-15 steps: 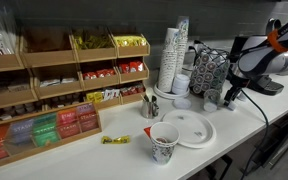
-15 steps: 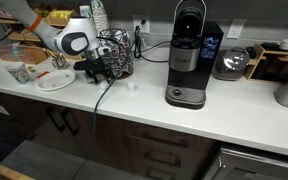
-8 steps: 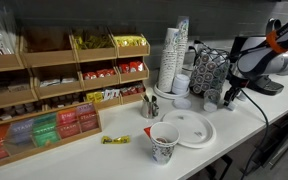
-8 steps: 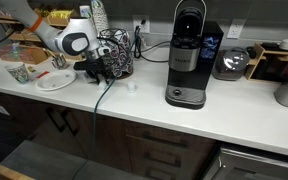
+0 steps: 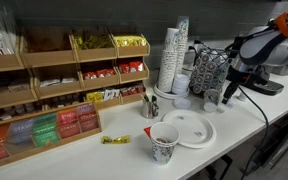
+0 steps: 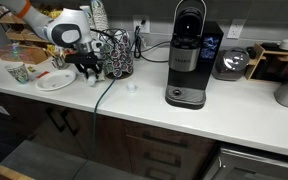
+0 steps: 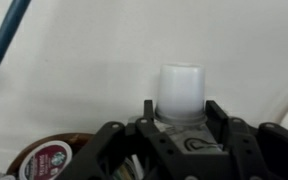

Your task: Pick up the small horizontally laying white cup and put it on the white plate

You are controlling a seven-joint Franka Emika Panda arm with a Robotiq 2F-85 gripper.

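I need to let go of the small white cup, which hangs above the pale counter now, on the white plate, near the rim [image 5: 174, 117] facing the wooden tea-bag shelf.
In the wrist view the small white cup [image 7: 180, 92] sits between my gripper's [image 7: 179, 110] two black fingers [image 7: 148, 108], which are shut on its sides, and it hangs above the pale counter. In both exterior views the gripper [image 5: 229, 96] [image 6: 87, 72] hovers just above the counter beside the wire pod rack [image 5: 209, 75]. The white plate [image 5: 191, 129] [image 6: 56, 81] lies flat on the counter a short way from the gripper and has nothing on it. The held cup can be made out in the exterior views.
A patterned paper cup [image 5: 164, 143] [image 6: 21, 72] stands next to the plate. A tall stack of cups [image 5: 174, 55], a wooden tea-bag shelf [image 5: 54, 90] and a black coffee machine [image 6: 187, 55] stand along the counter. A blue cable [image 7: 4, 45] crosses the wrist view.
The arm has lifted and shifted towards the plate side, and the gripper has risen from the counter with the small cup in it.
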